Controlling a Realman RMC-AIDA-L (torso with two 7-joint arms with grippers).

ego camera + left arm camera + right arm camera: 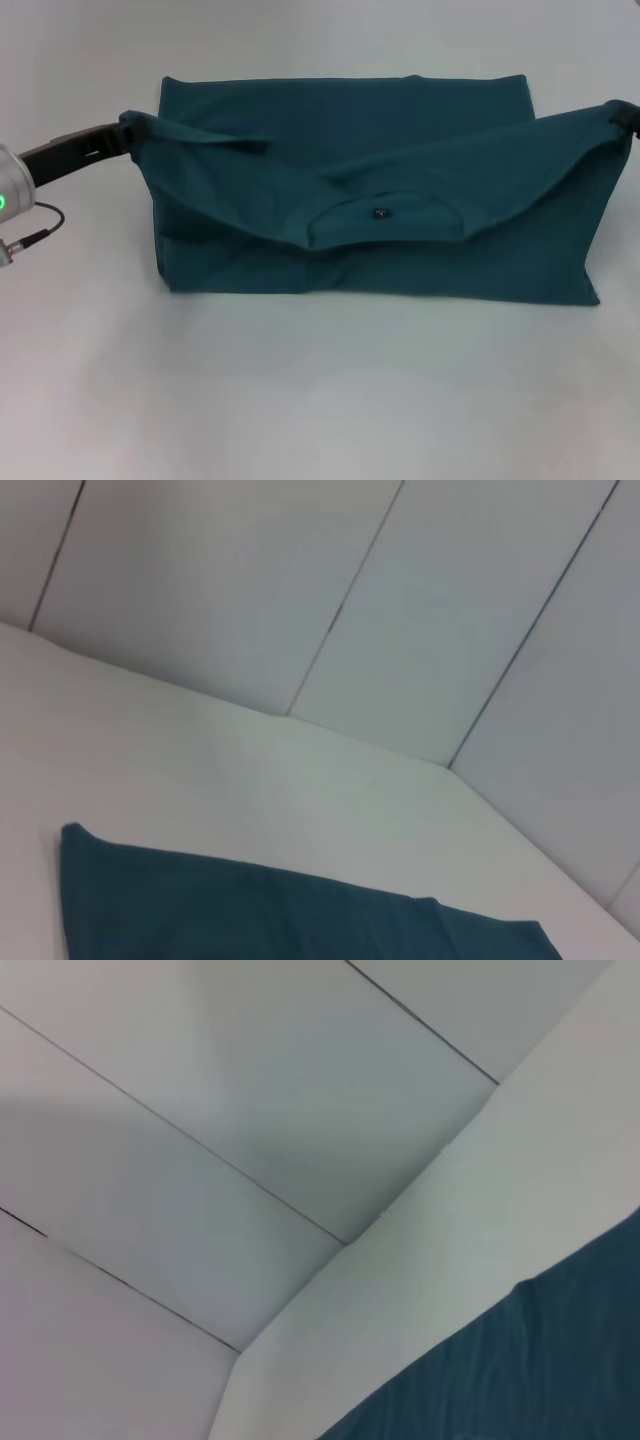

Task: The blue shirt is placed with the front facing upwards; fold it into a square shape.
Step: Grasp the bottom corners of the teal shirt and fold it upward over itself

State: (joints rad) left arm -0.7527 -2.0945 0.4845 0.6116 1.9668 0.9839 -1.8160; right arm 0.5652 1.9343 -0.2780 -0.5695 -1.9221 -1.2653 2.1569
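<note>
Next, my left gripper lets go of the blue shirt's raised corner midway (150,180) along the bottom layer's nearest short edge.
The blue shirt (400,270) lies across the white table, a dark teal cloth spread wide. One long edge of it is lifted and hangs in a sagging fold above the rest, with the round neckline and its small dark label (380,212) in the middle. My left gripper (128,128) pinches the raised corner at the left. At the right edge of the head view my right gripper (624,114) pinches the other raised corner. Both wrist views show only a strip of the shirt (250,910) (540,1370).
The white table (300,400) extends around the shirt on all sides. Pale wall panels (400,600) rise behind the table's far edge. My left arm's silver wrist with a green light (8,195) is at the left border.
</note>
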